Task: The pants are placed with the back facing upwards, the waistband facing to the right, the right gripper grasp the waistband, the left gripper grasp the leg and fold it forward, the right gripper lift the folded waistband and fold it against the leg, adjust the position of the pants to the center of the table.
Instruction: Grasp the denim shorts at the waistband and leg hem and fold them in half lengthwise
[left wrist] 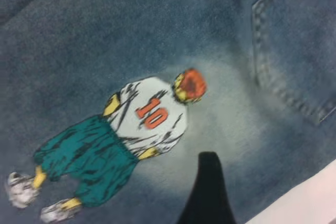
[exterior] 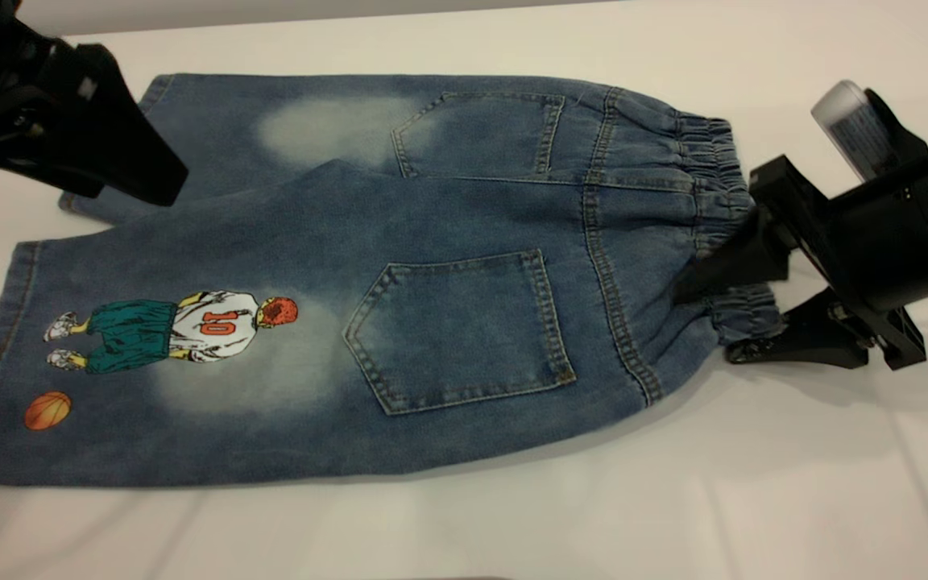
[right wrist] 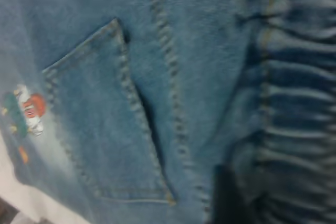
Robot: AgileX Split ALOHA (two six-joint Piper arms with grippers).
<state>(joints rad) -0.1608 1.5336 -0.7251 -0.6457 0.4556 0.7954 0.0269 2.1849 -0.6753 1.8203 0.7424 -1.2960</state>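
Observation:
Next, I move my left gripper next to the printed leg's hem, at its near corner beside the orange basketball, and close it there.
The pants (exterior: 464, 242) lie flat on the table (exterior: 754, 499) with the back pockets up. The elastic waistband (exterior: 714, 161) points right. The leg (exterior: 150, 362) with the number 10 player print and orange basketball lies nearest the front; its print fills the left wrist view as the player (left wrist: 142, 129). My left gripper (exterior: 154, 181), at upper left, hovers above the near printed leg. My right gripper (exterior: 706, 322) is open and straddles the waistband's near end. One finger (right wrist: 226, 198) rests on top of the gathered denim, and the other sits low at the waistband's edge.
The far plain leg (exterior: 271, 121) lies partly under the printed one. White tabletop stretches in front of the pants and to the right. The right arm carries a pale grey module (exterior: 851, 121). The table's far edge runs just behind the pants.

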